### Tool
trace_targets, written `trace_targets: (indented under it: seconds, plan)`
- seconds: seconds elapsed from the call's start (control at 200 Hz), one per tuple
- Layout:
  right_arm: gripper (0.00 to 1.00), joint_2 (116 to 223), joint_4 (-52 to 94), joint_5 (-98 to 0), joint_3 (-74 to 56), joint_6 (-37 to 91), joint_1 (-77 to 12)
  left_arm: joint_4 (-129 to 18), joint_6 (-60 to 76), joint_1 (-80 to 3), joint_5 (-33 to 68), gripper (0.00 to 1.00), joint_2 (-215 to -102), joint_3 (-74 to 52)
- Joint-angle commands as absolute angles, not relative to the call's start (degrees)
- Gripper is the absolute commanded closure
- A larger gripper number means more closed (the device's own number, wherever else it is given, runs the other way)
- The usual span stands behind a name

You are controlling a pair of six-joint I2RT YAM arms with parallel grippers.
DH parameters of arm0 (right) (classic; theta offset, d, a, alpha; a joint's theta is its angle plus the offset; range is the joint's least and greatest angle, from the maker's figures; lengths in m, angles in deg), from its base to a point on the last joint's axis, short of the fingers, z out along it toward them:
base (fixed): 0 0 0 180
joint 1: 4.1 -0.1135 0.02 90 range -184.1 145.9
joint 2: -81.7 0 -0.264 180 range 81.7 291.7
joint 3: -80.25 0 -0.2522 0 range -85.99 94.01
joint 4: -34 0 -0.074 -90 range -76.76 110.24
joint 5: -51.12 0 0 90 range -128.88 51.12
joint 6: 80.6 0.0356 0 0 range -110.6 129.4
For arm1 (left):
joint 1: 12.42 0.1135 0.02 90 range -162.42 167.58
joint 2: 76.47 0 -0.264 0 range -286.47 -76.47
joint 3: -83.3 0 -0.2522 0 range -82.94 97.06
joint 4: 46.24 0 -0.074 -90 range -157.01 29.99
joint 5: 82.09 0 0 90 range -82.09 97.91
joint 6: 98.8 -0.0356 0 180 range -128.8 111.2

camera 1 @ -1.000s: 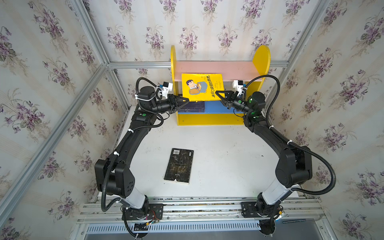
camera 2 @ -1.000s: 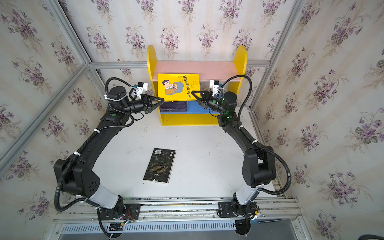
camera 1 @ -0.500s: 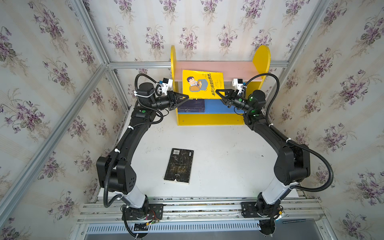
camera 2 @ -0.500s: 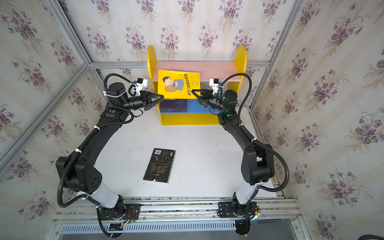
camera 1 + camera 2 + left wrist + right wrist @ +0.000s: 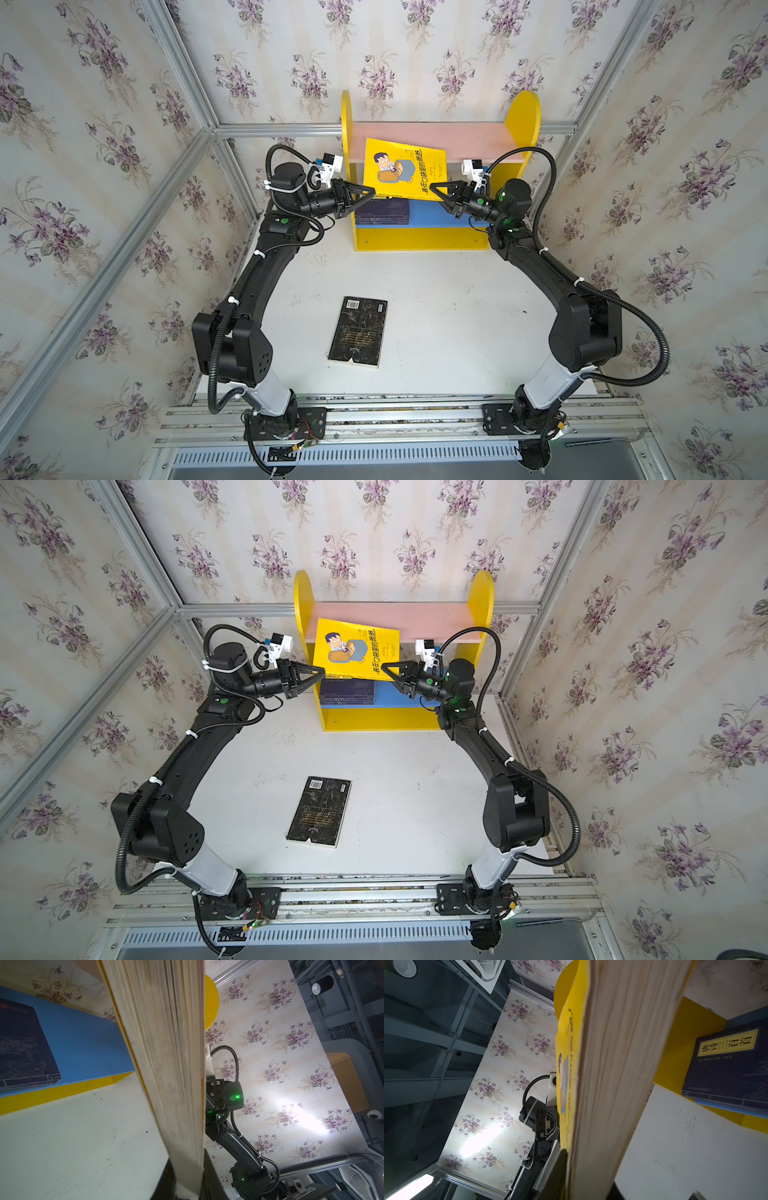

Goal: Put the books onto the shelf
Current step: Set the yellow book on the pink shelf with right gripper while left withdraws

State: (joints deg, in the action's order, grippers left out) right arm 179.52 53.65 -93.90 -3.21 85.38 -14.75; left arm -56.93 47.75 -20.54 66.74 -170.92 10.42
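My right gripper is holding the bright yellow book. It will let go of the book on the pink upper board [image 5: 390, 143], above the navy books.
A bright yellow book [image 5: 401, 170] [image 5: 353, 648] hangs tilted in front of the shelf [image 5: 478, 135] [image 5: 436, 615], its far edge over the pink upper board. My left gripper [image 5: 370, 191] [image 5: 321, 671] is shut on its left corner. My right gripper [image 5: 434, 188] [image 5: 384, 668] is shut on its right corner. Both wrist views show its page edge [image 5: 166, 1053] [image 5: 612, 1064] running out from between the jaws [image 5: 187, 1178] [image 5: 589, 1178]. Navy books [image 5: 384, 212] [image 5: 726, 1068] lie stacked on the blue lower board [image 5: 83, 1043]. A black book [image 5: 358, 331] [image 5: 319, 811] lies flat on the table.
The shelf stands against the back wall between two yellow round-topped sides [image 5: 523, 116]. Flowered walls with metal frame bars [image 5: 124, 232] close in the white table [image 5: 449, 316] on three sides. A metal rail [image 5: 395, 415] runs along the front.
My left gripper has raised its side of the yellow book slightly toward the pink board. It has turned a little clockwise in the top views. The black book has not moved.
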Motion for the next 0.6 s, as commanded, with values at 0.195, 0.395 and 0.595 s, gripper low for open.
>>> trace_targets:
  seconds: [0.195, 0.395, 0.595]
  plan:
    - [0.94, 180.8, 43.3, -91.1, 6.9, 77.7, -14.8, -54.7, 47.7, -18.4, 64.6, 0.58, -169.3, 12.2]
    - [0.95, 186.5, 34.4, -88.7, 20.4, 74.1, -14.8, -55.8, 46.0, -13.3, 62.0, 0.14, -163.8, 9.3]
    - [0.95, 194.5, 24.0, -88.3, 34.8, 69.4, -15.9, -56.8, 45.6, -10.2, 58.5, 0.01, -159.5, 2.8]
